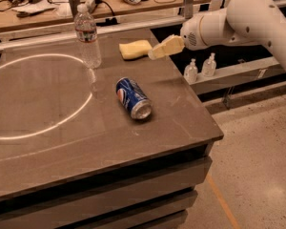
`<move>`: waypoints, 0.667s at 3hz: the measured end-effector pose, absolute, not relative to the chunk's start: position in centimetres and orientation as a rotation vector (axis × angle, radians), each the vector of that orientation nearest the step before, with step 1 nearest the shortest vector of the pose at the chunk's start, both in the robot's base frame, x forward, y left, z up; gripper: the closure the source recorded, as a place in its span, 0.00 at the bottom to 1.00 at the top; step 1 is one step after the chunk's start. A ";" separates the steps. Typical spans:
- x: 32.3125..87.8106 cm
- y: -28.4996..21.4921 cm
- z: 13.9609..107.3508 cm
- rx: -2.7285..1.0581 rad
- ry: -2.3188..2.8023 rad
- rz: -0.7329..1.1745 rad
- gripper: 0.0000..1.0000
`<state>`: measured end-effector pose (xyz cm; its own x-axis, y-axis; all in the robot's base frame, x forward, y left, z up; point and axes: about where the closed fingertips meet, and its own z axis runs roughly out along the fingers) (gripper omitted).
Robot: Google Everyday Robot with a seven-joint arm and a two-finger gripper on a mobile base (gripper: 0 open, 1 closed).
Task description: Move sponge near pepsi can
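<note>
My gripper is going to close on the sponge's end (145, 48) farthest from the water bottle, so that the end closer to the bottle is left sticking out.
The pale yellow sponge (135, 49) lies flat on the grey table (62, 142) near its far right edge. The blue Pepsi can (133, 98) lies on its side in the middle right of the table, silver end toward the front. My cream-coloured gripper (158, 51) reaches in from the right on the white arm (248, 20) and hovers just right of the sponge, close to it, above the table's right edge.
A clear plastic water bottle (87, 37) stands upright left of the sponge. A bright ring of light (40, 128) lies on the table's left half. Two small white bottles (200, 67) stand on a shelf beyond the right edge. A cluttered bench (47, 4) runs behind.
</note>
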<state>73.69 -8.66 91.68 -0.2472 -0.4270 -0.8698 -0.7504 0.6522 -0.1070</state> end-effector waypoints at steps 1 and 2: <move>74.1 -7.6 91.9 -0.994 1.864 0.455 0.00; 74.3 -7.0 91.7 -1.067 1.842 0.510 0.00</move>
<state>74.29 -7.02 91.68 -0.2042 -0.4582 -0.8651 -0.8379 0.5387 -0.0875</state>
